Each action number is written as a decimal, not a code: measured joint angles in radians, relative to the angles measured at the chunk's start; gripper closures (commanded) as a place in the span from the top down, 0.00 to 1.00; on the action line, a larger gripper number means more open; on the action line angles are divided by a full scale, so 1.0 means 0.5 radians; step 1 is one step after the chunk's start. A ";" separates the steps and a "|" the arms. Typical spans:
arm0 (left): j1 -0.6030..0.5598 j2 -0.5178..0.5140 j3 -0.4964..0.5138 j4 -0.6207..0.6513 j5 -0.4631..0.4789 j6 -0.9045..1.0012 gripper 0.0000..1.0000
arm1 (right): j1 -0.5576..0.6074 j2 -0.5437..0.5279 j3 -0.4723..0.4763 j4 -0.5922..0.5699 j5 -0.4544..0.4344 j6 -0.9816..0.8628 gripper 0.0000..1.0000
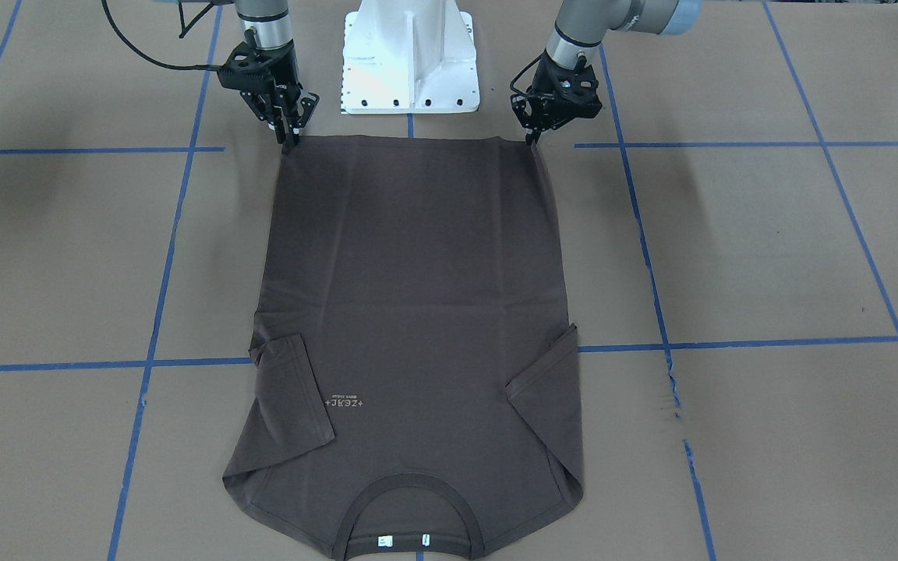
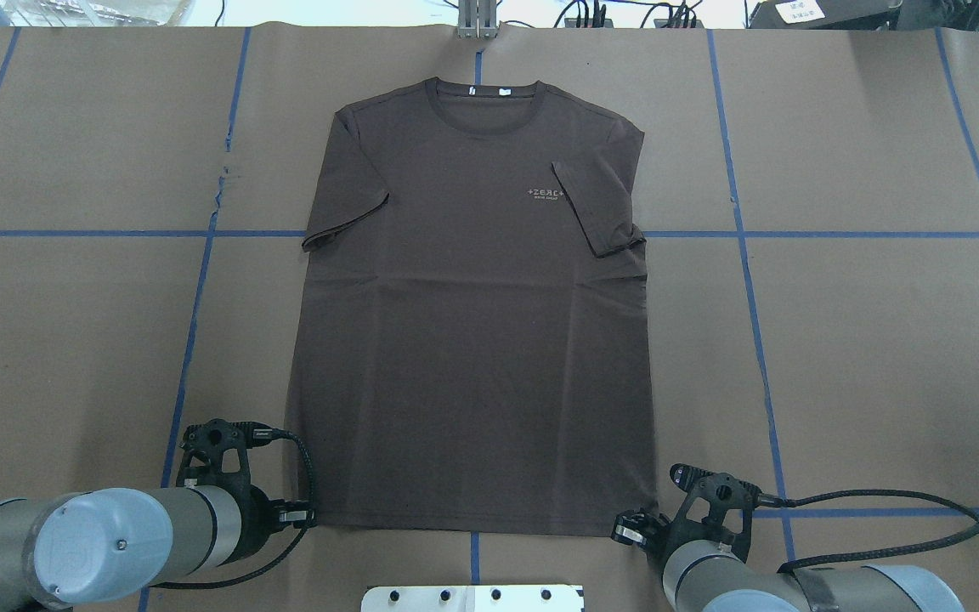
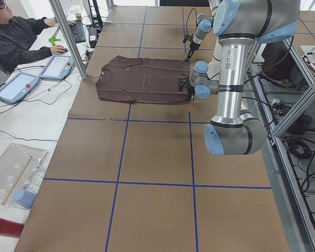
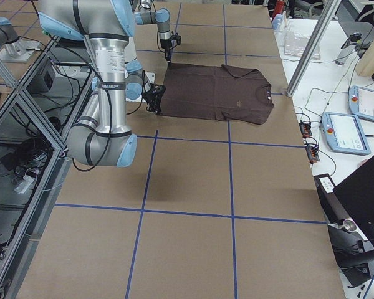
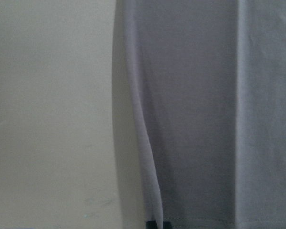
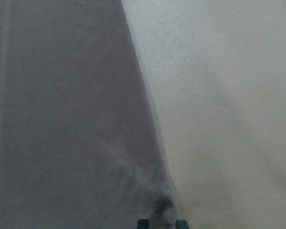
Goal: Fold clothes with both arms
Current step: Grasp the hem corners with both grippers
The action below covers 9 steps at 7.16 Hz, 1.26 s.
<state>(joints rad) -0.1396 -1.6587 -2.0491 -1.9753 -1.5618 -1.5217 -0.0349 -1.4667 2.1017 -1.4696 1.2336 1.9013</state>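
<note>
My right gripper has the T-shirt's puckered cloth between its parted fingers, so it should open and pinch the hem corner's edge (image 6: 170,215) before both grippers lift.
The dark brown T-shirt (image 1: 418,296) lies flat and face up on the brown paper, collar (image 2: 483,102) away from the robot, both sleeves folded in over the chest. My left gripper (image 2: 307,515) is at the hem corner on its side, shut on the T-shirt's corner (image 1: 531,142). My right gripper (image 1: 291,140) is at the other hem corner, not yet shut on it, where the cloth puckers between its parted fingertips (image 6: 143,223). Only the corner in my left gripper is drawn up into a small peak. The left wrist view shows the shirt's side edge (image 5: 143,143) slightly raised off the paper.
The white base pedestal (image 1: 410,54) stands just behind the hem, between the arms. Blue tape lines (image 2: 744,246) grid the paper-covered table. A person (image 3: 16,37) sits at a side desk with pendants (image 3: 58,65) beyond the collar end.
</note>
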 measured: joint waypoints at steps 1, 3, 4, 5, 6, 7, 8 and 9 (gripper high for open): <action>0.000 -0.001 0.000 0.001 0.000 0.000 0.00 | 0.001 -0.003 0.001 -0.001 0.003 0.001 0.46; 0.000 -0.002 0.000 -0.001 0.000 0.000 0.00 | -0.012 -0.032 0.004 -0.003 0.007 -0.002 0.47; 0.000 -0.002 0.000 -0.001 0.000 0.000 0.00 | -0.024 -0.041 0.004 -0.011 0.003 0.000 0.43; 0.000 -0.002 0.000 -0.001 0.000 0.000 0.00 | -0.033 -0.043 0.003 -0.029 -0.007 0.001 0.27; 0.000 -0.002 0.000 -0.001 0.000 0.000 0.00 | -0.036 -0.041 0.003 -0.040 -0.016 0.002 0.05; 0.000 -0.002 -0.001 -0.001 0.000 0.000 0.00 | -0.036 -0.033 0.003 -0.043 -0.022 0.005 0.00; 0.000 -0.002 -0.001 -0.001 0.000 0.000 0.00 | -0.038 -0.023 0.003 -0.043 -0.026 0.015 0.00; 0.000 -0.002 -0.001 -0.001 0.000 0.000 0.00 | -0.041 -0.018 0.004 -0.043 -0.032 0.043 0.00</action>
<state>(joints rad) -0.1396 -1.6597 -2.0493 -1.9758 -1.5616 -1.5217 -0.0556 -1.4758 2.1038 -1.4912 1.2176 1.9229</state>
